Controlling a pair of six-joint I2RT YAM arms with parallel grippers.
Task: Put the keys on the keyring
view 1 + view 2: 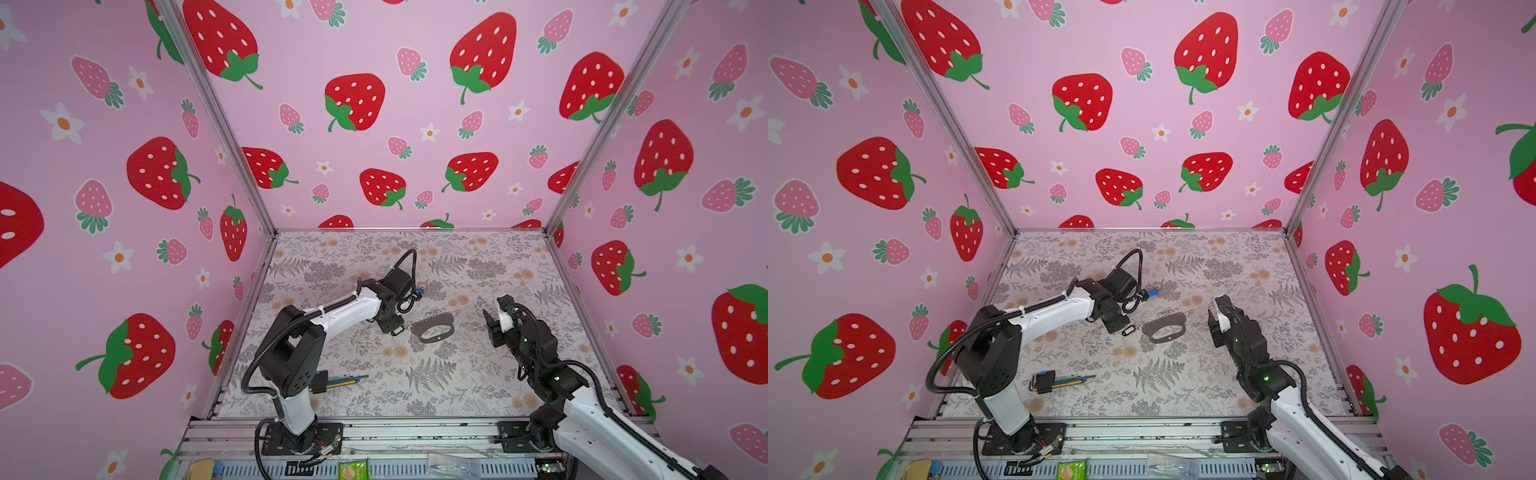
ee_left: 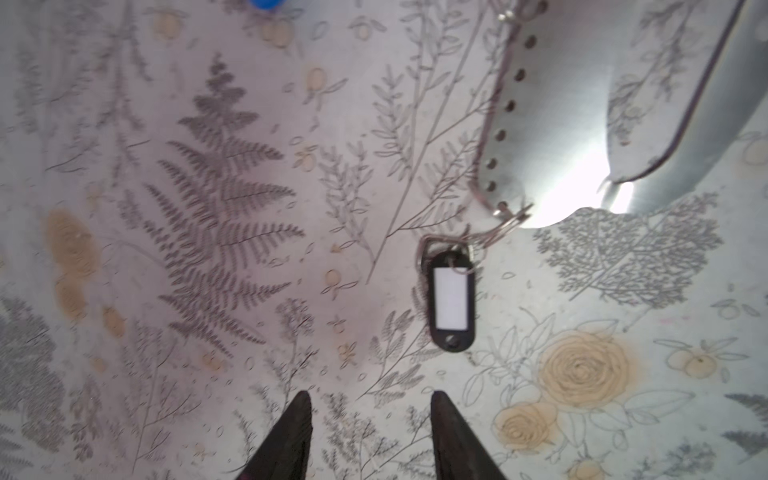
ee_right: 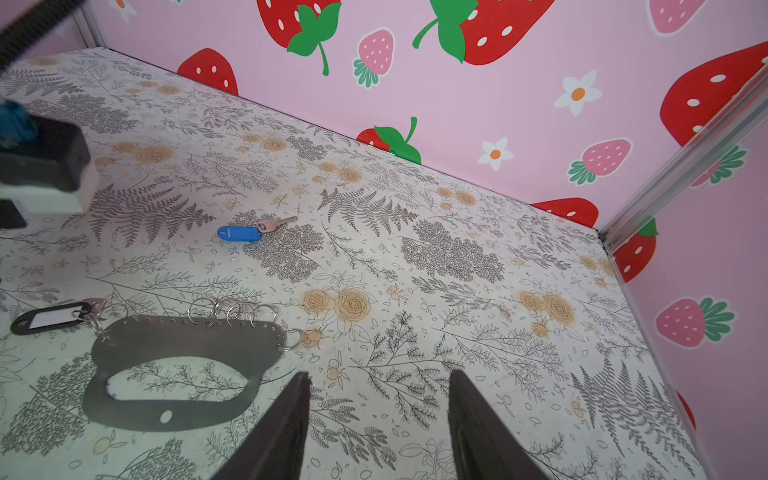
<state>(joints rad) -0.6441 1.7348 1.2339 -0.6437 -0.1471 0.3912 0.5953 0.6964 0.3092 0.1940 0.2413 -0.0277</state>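
The grey-brown holder's far corner (image 1: 452,315) (image 3: 280,330) is at the end opposite the black-rimmed tag key. I will close my right gripper on that corner to lift the holder.
The keyring (image 3: 187,340) is a flat grey-brown holder with an oval cut-out, lying mid-table in both top views (image 1: 434,322) (image 1: 1165,321); several small metal rings line its far edge. The black-rimmed tag key (image 2: 451,299) (image 3: 50,318) lies at the holder's corner, its ring meeting the corner ring. The blue-tag key (image 3: 240,232) (image 1: 1152,292) lies apart, farther back. My left gripper (image 2: 370,399) hovers open just short of the black tag, nothing between its fingers. To the right of the holder my right gripper (image 3: 380,376) (image 1: 492,324) is open and holds nothing.
A hex-key bundle in a black and blue holder (image 1: 1054,380) lies near the front left, beside the left arm's base. Pink strawberry walls enclose the floral table (image 1: 457,395) on three sides. A metal rail (image 1: 415,434) runs along the front edge.
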